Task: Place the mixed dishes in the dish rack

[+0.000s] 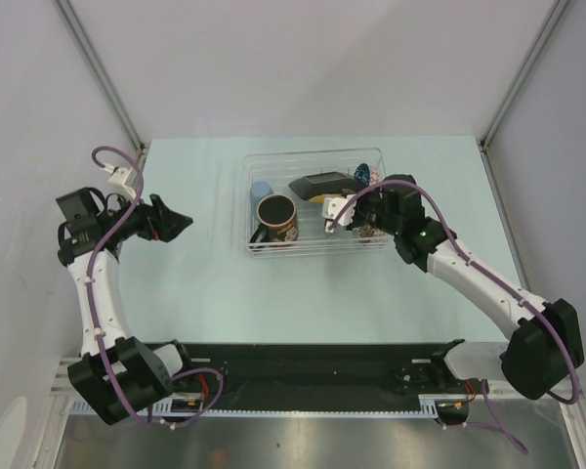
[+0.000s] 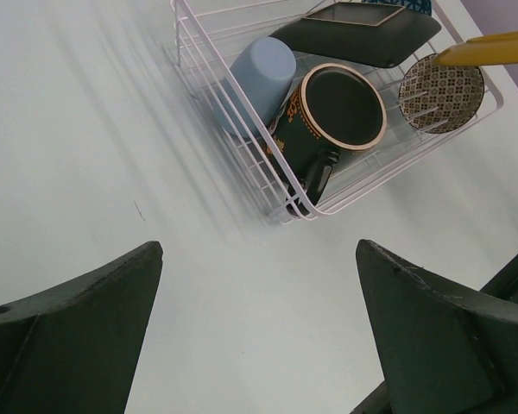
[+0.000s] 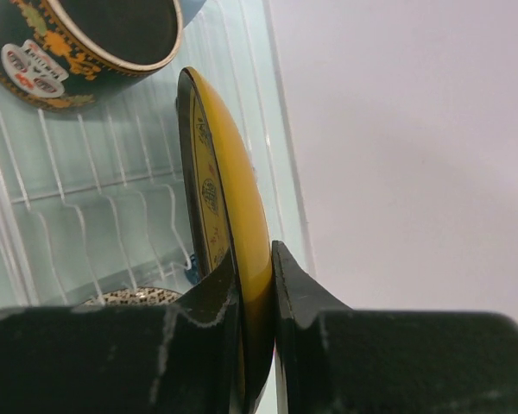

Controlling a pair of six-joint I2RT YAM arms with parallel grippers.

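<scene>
I will let go of the yellow saucer with my right gripper between the dark floral mug and the brownish patterned bowl (image 1: 330,234) (image 3: 69,228).
The clear dish rack (image 1: 250,210) stands at the table's back middle. In it lie the pale blue cup (image 1: 261,189), the dark floral mug (image 1: 275,217), the black square plate (image 1: 322,185) and a blue patterned bowl (image 1: 363,175). My right gripper (image 1: 344,213) is shut on the yellow saucer (image 3: 229,198) and holds it on edge over the rack's right part. The brownish patterned bowl (image 2: 440,93) lies below it. My left gripper (image 1: 181,225) is open and empty over bare table, left of the rack (image 2: 242,155). The cup (image 2: 261,73) and mug (image 2: 332,116) show in the left wrist view.
The table's surface is pale green (image 1: 205,283). Grey walls with metal frame posts (image 1: 98,68) close in the left, back and right. A black rail (image 1: 303,366) runs along the near edge between the arm bases.
</scene>
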